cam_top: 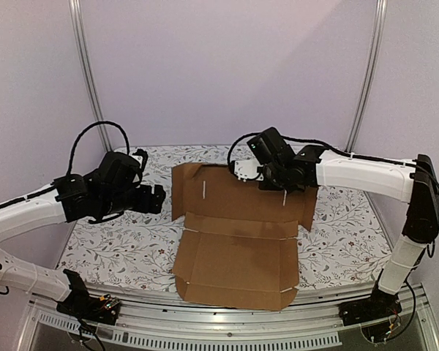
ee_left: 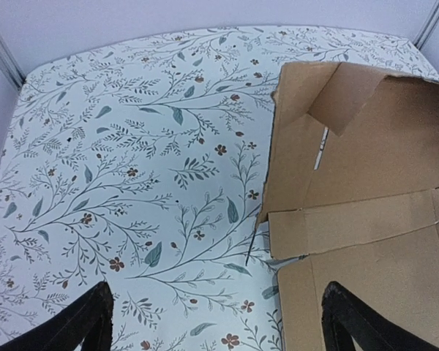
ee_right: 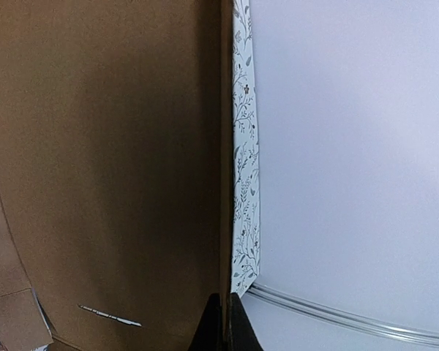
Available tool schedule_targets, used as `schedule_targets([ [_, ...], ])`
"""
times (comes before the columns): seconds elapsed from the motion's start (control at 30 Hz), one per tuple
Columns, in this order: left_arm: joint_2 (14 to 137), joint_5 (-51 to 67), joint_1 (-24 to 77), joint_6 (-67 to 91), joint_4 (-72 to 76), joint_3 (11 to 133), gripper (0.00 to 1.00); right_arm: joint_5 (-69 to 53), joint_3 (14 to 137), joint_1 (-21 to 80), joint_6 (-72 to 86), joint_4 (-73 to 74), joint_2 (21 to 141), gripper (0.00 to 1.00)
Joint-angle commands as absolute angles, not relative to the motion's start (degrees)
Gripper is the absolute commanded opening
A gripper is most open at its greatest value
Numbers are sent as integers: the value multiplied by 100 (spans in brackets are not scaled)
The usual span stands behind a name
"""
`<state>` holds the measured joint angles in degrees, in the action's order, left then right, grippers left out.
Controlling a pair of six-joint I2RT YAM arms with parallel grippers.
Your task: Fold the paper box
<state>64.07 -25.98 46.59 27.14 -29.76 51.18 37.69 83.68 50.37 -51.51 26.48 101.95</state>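
Note:
The small corner flap (cam_top: pixel 191 175) (ee_left: pixel 344 124) of the paper box's raised panel, on the end away from my right gripper, should be pushed inward next by my left gripper with its fingers shut.
The paper box (cam_top: pixel 238 241) is a brown corrugated cardboard sheet lying mostly flat on the table, with its far panel raised. My right gripper (cam_top: pixel 284 179) is shut on the far edge of that panel; in the right wrist view the fingertips (ee_right: pixel 223 322) pinch the thin cardboard edge (ee_right: pixel 225 146). My left gripper (cam_top: pixel 155 197) is open and empty, hovering left of the box. In the left wrist view its fingers (ee_left: pixel 351 322) frame the box's left edge and a side flap (ee_left: pixel 351 227).
The table has a floral cloth (cam_top: pixel 124 241). Pale walls and metal posts (cam_top: pixel 88 73) enclose the back. A metal rail (cam_top: pixel 227 322) runs along the near edge.

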Motion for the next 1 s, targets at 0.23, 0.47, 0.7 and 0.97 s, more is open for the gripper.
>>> schedule_targets([
  [0.23,6750,-1479,4632,2827,-2619,5590,86,4045,7989,5350,-4869,2399,9636,0],
  [0.47,6744,-866,4632,2999,-2698,6063,45,4208,7991,5538,-4600,2416,9694,0],
  [0.7,7163,-1030,4619,3044,-2692,6521,1,4235,7924,5731,-4349,2485,9606,0],
  [0.97,7870,-1293,4615,3124,-2714,6991,0,4309,7911,5824,-4112,2631,9436,0],
])
